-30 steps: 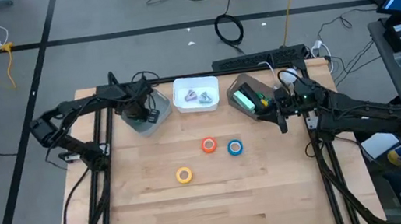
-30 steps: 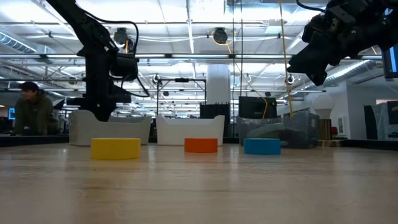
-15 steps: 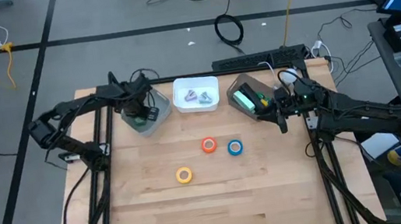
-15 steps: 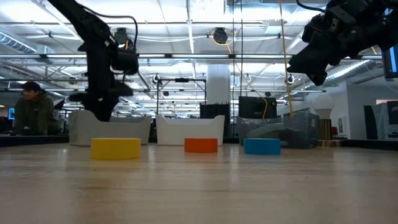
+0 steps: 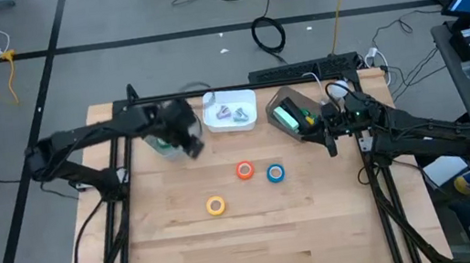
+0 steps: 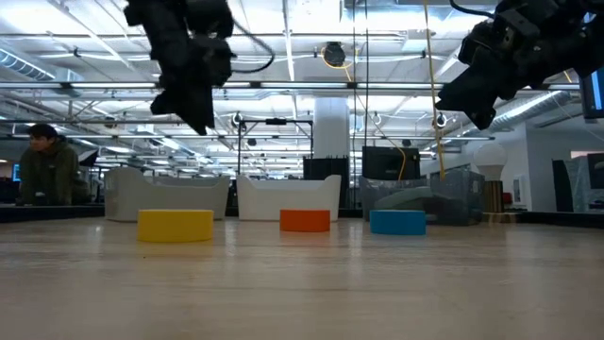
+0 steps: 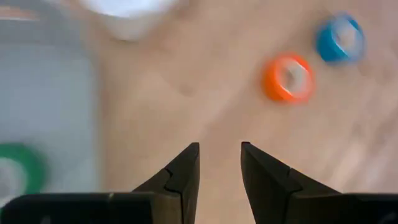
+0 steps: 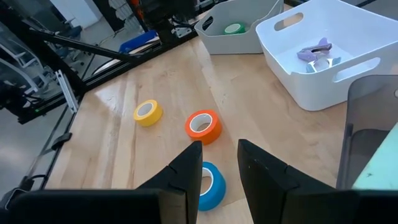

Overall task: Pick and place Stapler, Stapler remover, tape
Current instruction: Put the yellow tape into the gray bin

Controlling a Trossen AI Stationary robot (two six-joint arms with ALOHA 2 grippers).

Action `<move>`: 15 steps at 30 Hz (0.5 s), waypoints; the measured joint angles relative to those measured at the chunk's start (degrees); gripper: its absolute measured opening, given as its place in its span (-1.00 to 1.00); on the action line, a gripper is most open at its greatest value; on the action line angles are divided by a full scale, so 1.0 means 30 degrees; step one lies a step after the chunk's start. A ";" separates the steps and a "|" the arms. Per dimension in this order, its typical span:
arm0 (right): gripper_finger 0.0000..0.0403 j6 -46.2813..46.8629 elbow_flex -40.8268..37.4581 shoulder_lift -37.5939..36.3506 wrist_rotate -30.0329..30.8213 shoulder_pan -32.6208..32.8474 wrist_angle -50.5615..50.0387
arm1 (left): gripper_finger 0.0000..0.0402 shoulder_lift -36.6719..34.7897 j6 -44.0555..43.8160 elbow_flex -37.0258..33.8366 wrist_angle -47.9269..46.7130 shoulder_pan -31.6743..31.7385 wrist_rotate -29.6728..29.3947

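My left gripper next should reach the yellow tape and grip the roll's rim (image 5: 209, 204), one finger inside its hole.
Three tape rolls lie flat on the table: orange (image 5: 244, 170), blue (image 5: 275, 174) and yellow (image 5: 216, 206). The green tape (image 7: 12, 171) lies inside the grey bin (image 8: 239, 37). A purple and a grey-blue stapler remover (image 8: 317, 51) lie in the white bin (image 5: 230, 112). A pale green stapler (image 5: 286, 117) sits in the translucent bin. My left gripper (image 5: 192, 147) hangs open and empty above the table, between the grey bin and the orange tape. My right gripper (image 8: 217, 163) hovers open and empty, high above the table's right side next to the translucent bin.
The three bins stand in a row along the table's far edge. Bare wood (image 5: 259, 239) stretches across the near half. A power strip (image 5: 304, 68) and cables lie beyond the far edge. A person (image 6: 47, 170) sits in the room behind.
My left gripper has risen out of the grey bin and swung toward the table's right and near side, closer to the orange tape. The green tape stays in the bin.
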 joint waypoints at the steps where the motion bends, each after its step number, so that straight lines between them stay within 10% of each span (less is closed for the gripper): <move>1: -0.53 -0.0101 0.0000 -0.0008 0.0000 0.0000 -0.0007 | -0.41 0.0000 0.0000 0.0007 0.0057 -0.0854 0.0000; 15: -0.53 -0.0595 -0.0006 -0.3635 0.1938 -0.0015 -0.1898 | -0.41 0.0359 -0.4108 0.0007 0.0178 -0.8467 -0.3196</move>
